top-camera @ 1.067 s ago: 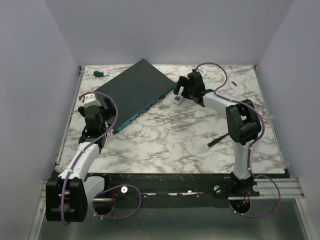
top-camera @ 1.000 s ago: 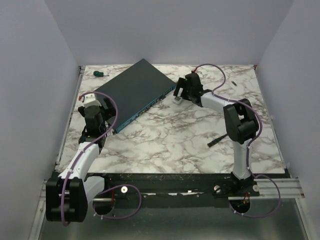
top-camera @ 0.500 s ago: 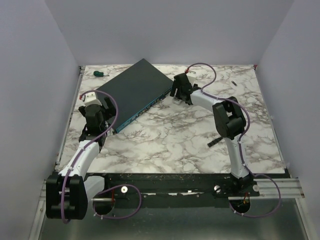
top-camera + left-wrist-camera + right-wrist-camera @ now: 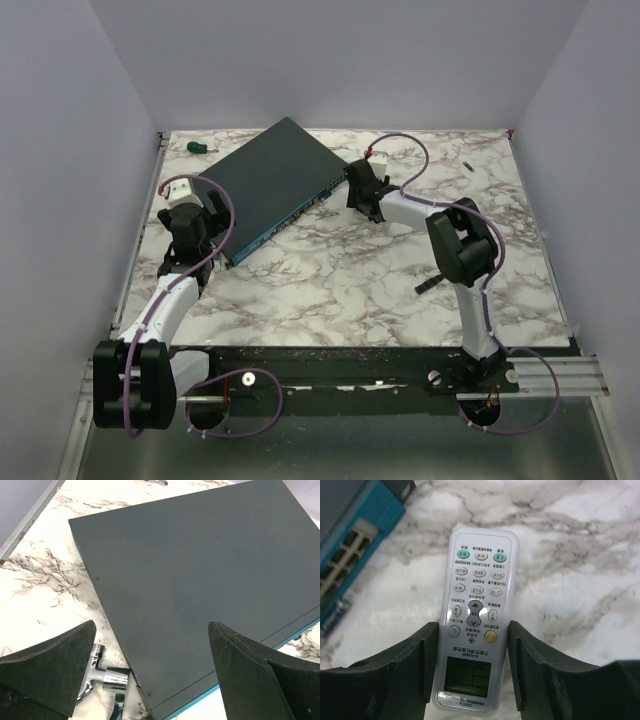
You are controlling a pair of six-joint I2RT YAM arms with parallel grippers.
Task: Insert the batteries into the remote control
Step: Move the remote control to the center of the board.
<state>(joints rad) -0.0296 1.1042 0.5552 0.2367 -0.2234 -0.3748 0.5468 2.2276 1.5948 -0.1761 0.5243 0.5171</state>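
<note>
The robot's right gripper will set the white remote control down on the bare marble (image 4: 352, 281) beside the black T-shaped tool.
The white remote control (image 4: 477, 590) is held face up just above the marble table, buttons far and small screen near, just right of the dark box's blue edge (image 4: 355, 555). My right gripper (image 4: 473, 630) has its fingers pressed against both long sides of the remote at the screen end. In the top view the right gripper (image 4: 358, 190) covers the remote. My left gripper (image 4: 150, 625) is open and empty above the dark box (image 4: 200, 570) near its left corner; it also shows in the top view (image 4: 200, 225). No battery shows clearly; a small dark cylinder (image 4: 332, 622) lies by the box's edge.
The big dark flat box (image 4: 270, 180) lies at the back left. A green screwdriver (image 4: 200, 147) lies behind it. A black T-shaped tool (image 4: 432, 283) lies under the right arm. A small dark item (image 4: 467, 163) lies at the back right. A chrome fitting (image 4: 107, 682) rests by the box's corner.
My right gripper has moved left and down over the remote, which now sits between its fingers and is covered in the top view. The left gripper has shifted slightly farther back.
</note>
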